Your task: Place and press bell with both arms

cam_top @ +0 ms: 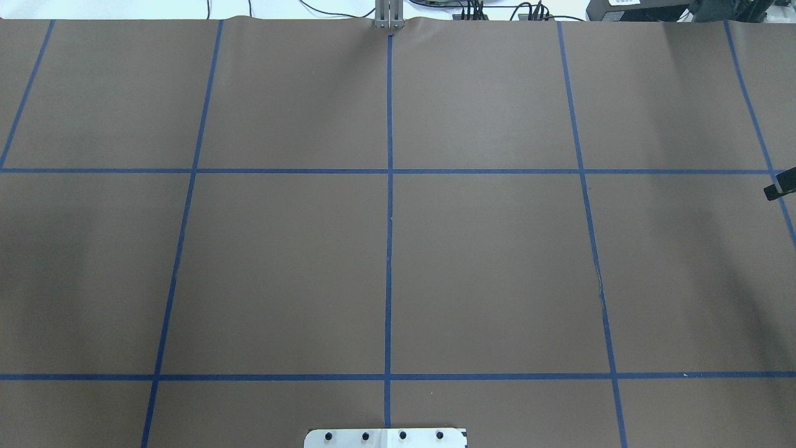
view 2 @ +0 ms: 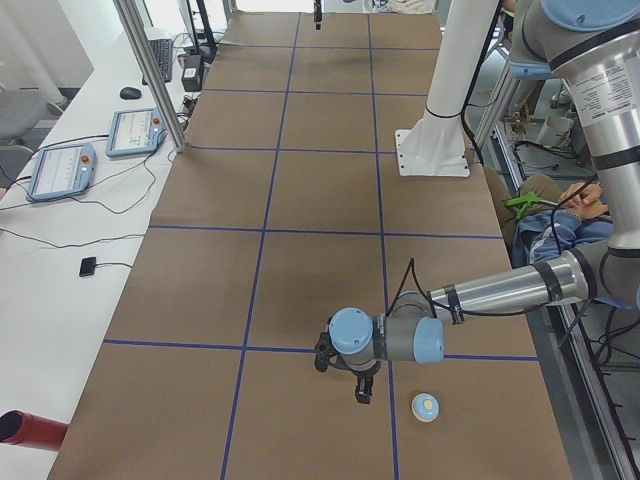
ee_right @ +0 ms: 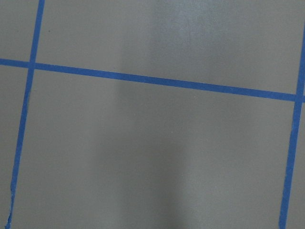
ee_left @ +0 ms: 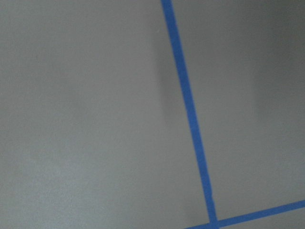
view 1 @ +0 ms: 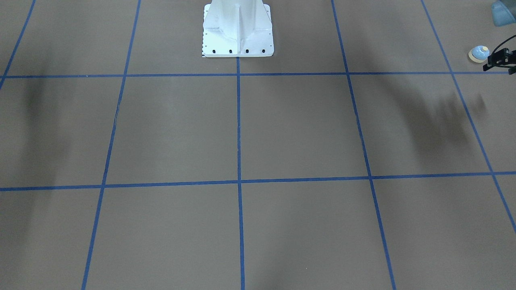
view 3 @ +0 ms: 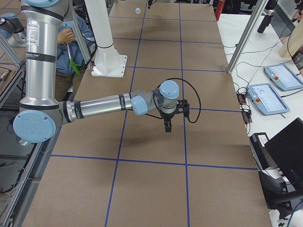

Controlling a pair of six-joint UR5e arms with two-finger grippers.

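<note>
My left gripper grabs the light-blue bell next by its cream rim [view 1: 475,58], one finger on either side.
The bell [view 1: 479,53], a small light-blue dome on a cream rim, stands on the brown table near its left end, and it also shows in the left side view [view 2: 426,407] and far off in the right side view [view 3: 138,10]. My left gripper [view 1: 500,64] hangs just beside the bell, apart from it and cut off by the frame edge. In the left side view it [view 2: 363,390] points down above the table. I cannot tell if it is open or shut. My right gripper [view 3: 167,126] hovers over the table's right part. Only a black sliver of it [cam_top: 780,185] shows overhead, so its state is unclear.
The white bolted pedestal [view 1: 238,30] stands at the robot's side of the table. Blue tape lines [cam_top: 389,218] divide the brown cover into squares. Both wrist views show only bare cover and tape. A seated person [view 2: 565,215] is behind the robot's side.
</note>
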